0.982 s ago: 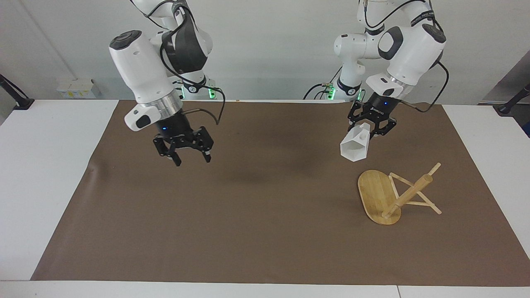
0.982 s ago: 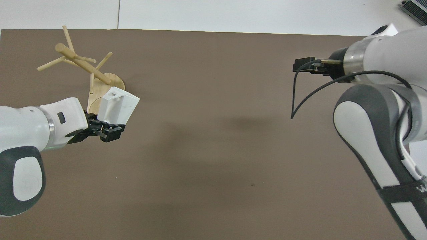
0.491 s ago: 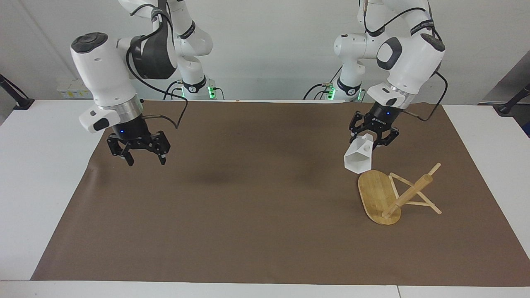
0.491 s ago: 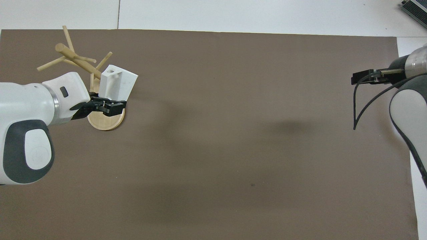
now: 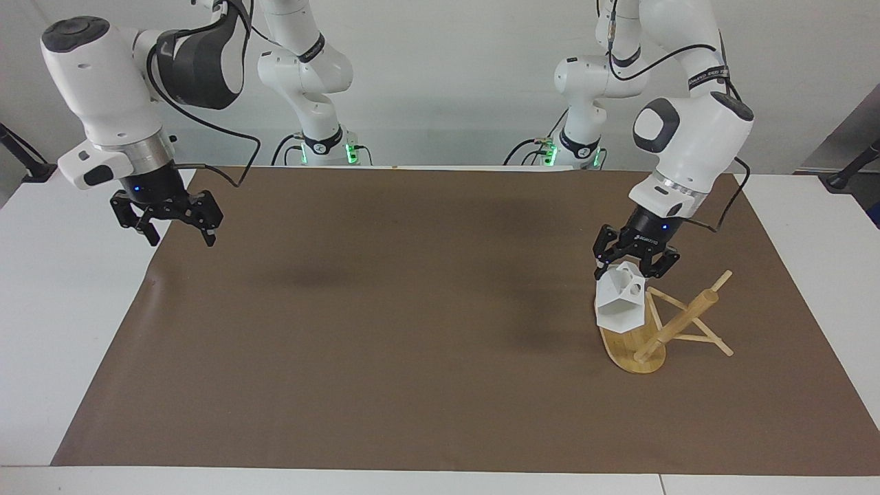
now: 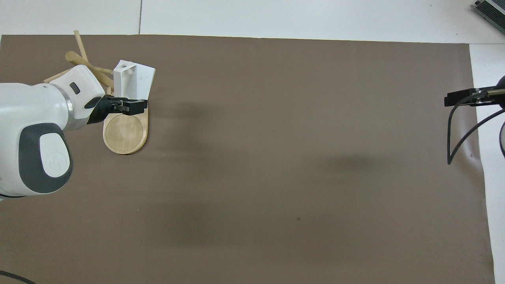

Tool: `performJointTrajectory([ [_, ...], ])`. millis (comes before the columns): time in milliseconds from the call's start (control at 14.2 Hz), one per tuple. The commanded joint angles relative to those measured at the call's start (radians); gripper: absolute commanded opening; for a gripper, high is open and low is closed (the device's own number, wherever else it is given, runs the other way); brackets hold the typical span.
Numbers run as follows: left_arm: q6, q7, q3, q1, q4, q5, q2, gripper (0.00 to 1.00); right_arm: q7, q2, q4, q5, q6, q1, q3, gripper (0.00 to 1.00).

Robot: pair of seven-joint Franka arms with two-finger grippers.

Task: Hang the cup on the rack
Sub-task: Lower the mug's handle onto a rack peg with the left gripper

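My left gripper should release the white faceted cup on the rack's peg (image 6: pixel 113 77) that points over the oval base.
My left gripper (image 5: pixel 636 269) is shut on the white faceted cup (image 5: pixel 620 304), which hangs low over the rack's oval base (image 5: pixel 632 350), close beside the post (image 5: pixel 677 326). The cup's hexagonal rim faces away from the robots and its blocky handle (image 5: pixel 634 285) is on top. In the overhead view the cup (image 6: pixel 136 79) covers the far end of the rack base (image 6: pixel 124 134), with my left gripper (image 6: pixel 130 106) just behind it and pegs (image 6: pixel 81 45) sticking out past the wrist. My right gripper (image 5: pixel 180 236) hangs open and holds nothing, over the mat's edge at the right arm's end, where that arm waits.
A brown paper mat (image 5: pixel 412 309) covers most of the white table (image 5: pixel 69 289). A black cable (image 6: pixel 457 130) loops down from the right gripper (image 6: pixel 455 99). A grey device (image 6: pixel 491 12) sits at the table's far corner on the right arm's end.
The left gripper has carried the cup down and away from the robots until it is over the rack's base. The right arm has drawn back to its end of the table.
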Motion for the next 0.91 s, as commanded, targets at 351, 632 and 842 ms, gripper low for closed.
performJointTrajectory([
  [351, 0.007, -0.013, -0.005, 0.037, 0.015, -0.103, 0.023, 0.00, -0.011, -0.013, 0.091, 0.001, -0.218, -0.001, -0.013, 1.00],
  [632, 0.010, -0.015, -0.004, 0.055, 0.006, -0.213, 0.030, 0.00, -0.013, -0.015, 0.124, 0.002, -0.272, -0.001, -0.004, 1.00],
  [842, -0.004, -0.017, -0.004, 0.074, 0.013, -0.218, 0.038, 0.00, -0.017, -0.025, 0.118, 0.002, -0.277, -0.001, -0.002, 1.00],
])
